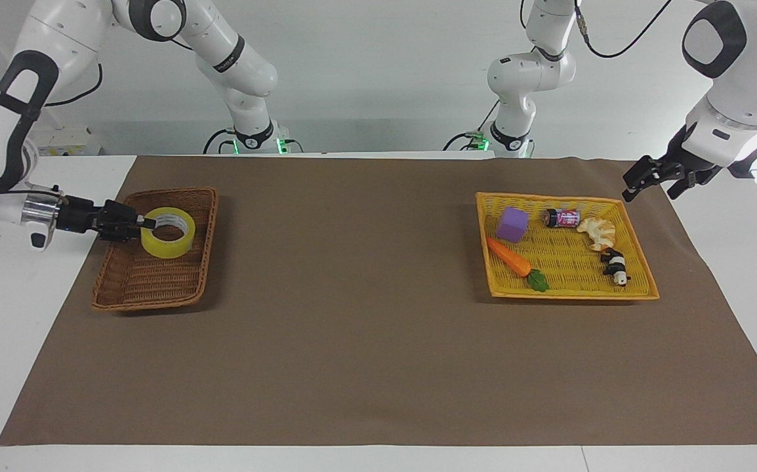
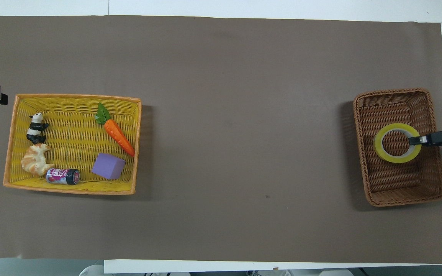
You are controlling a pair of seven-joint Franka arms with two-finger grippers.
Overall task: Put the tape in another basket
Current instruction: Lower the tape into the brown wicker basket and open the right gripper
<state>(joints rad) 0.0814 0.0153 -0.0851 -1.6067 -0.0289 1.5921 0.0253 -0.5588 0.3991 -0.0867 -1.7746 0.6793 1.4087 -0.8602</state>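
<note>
The robot's right gripper should release the tape, now low over the basket's inside, inside the brown basket (image 2: pixel 388 146), by the long side that faces the yellow basket.
The yellow tape roll (image 1: pixel 168 248) is held by its rim in my right gripper (image 1: pixel 145 224), which is shut on it. The roll lies nearly flat, low over the inside of the dark brown wicker basket (image 1: pixel 149 303) at the right arm's end of the table. I cannot tell whether it touches the basket floor. From overhead the tape (image 2: pixel 378 143) sits over the basket's (image 2: pixel 397 184) middle, with the right gripper (image 2: pixel 414 140) reaching in across the basket's side rim. My left gripper (image 1: pixel 647 180) waits open and empty in the air beside a corner of the yellow basket.
The bright yellow tray basket (image 1: pixel 569 296) at the left arm's end holds a purple cube (image 1: pixel 513 224), a toy carrot (image 1: pixel 510 257), a small can (image 1: pixel 562 218), a croissant (image 1: pixel 598 231) and a panda figure (image 1: pixel 614 265). A brown mat (image 1: pixel 365 328) covers the table.
</note>
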